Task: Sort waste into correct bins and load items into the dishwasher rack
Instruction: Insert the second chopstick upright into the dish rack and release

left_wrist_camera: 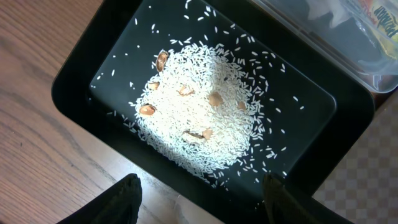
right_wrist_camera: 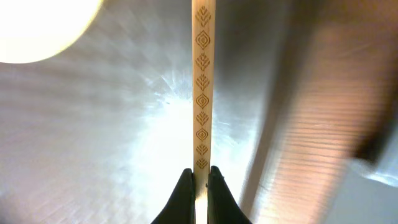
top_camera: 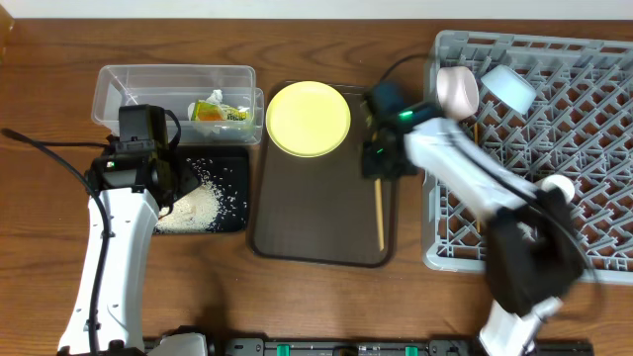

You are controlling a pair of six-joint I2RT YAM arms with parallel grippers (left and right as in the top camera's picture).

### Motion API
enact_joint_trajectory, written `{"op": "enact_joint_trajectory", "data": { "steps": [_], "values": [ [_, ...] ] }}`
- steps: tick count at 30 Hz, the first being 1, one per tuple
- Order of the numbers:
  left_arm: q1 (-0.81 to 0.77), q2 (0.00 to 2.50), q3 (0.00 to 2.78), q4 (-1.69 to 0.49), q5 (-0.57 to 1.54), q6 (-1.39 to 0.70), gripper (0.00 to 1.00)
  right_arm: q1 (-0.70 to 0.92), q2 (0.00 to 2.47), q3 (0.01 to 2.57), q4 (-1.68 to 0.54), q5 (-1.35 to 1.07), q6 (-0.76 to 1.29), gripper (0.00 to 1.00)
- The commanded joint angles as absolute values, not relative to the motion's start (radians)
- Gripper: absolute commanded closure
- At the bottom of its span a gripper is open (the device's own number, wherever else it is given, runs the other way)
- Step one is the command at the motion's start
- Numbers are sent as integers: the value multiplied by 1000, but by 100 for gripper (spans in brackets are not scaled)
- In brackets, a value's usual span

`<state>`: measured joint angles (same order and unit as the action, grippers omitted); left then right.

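Observation:
My right gripper has the wooden chopstick. I should let go of it between the grey rack's tray-side and the chopstick [top_camera: 461, 190] that is lying inside.
My right gripper [top_camera: 381, 163] [right_wrist_camera: 200, 177] is shut on the end of a wooden chopstick [top_camera: 379, 213] [right_wrist_camera: 202, 93] over the dark brown serving tray [top_camera: 297, 227]. The yellow plate [top_camera: 309, 119] [right_wrist_camera: 37, 25] sits at that tray's far end. My left gripper [top_camera: 163, 183] [left_wrist_camera: 199, 202] is open and empty over the near rim of the black tray [top_camera: 232, 158] [left_wrist_camera: 81, 81], which holds white rice scraps [top_camera: 193, 208] [left_wrist_camera: 205, 118]. The yellow-green wrapper [top_camera: 220, 114] [left_wrist_camera: 380, 12] lies in the clear container [top_camera: 148, 79] [left_wrist_camera: 354, 56]. The grey rack [top_camera: 574, 129] holds a white bowl [top_camera: 457, 89], a light blue bowl [top_camera: 509, 86] and a small white cup [top_camera: 559, 185].
The clear container stands just behind the black tray at the left. The brown tray lies between the black tray and the rack. My right arm reaches across the rack's left edge. Bare wooden table [top_camera: 326, 307] lies along the front.

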<state>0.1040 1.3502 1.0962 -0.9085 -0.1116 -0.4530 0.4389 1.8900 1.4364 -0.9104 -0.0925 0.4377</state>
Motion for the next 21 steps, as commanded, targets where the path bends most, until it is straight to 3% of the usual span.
{"op": "enact_joint_trajectory", "data": {
  "steps": [1,8,15,21],
  "values": [
    [108,1346,1103,-908,-124,-469,35,361,1707,1446,-935,-113,281,99],
    [108,1346,1103,-908,-124,-469,35,171,1536,1446,-1056,-109,146,99],
    [108,1346,1103,-908,-124,-469,35,7,1556,1417,-1102,-79,10,99],
    [108,1346,1103,-908,-124,-469,35,-37,1630,1399,-1064,-79,-10,98]
  ]
}}
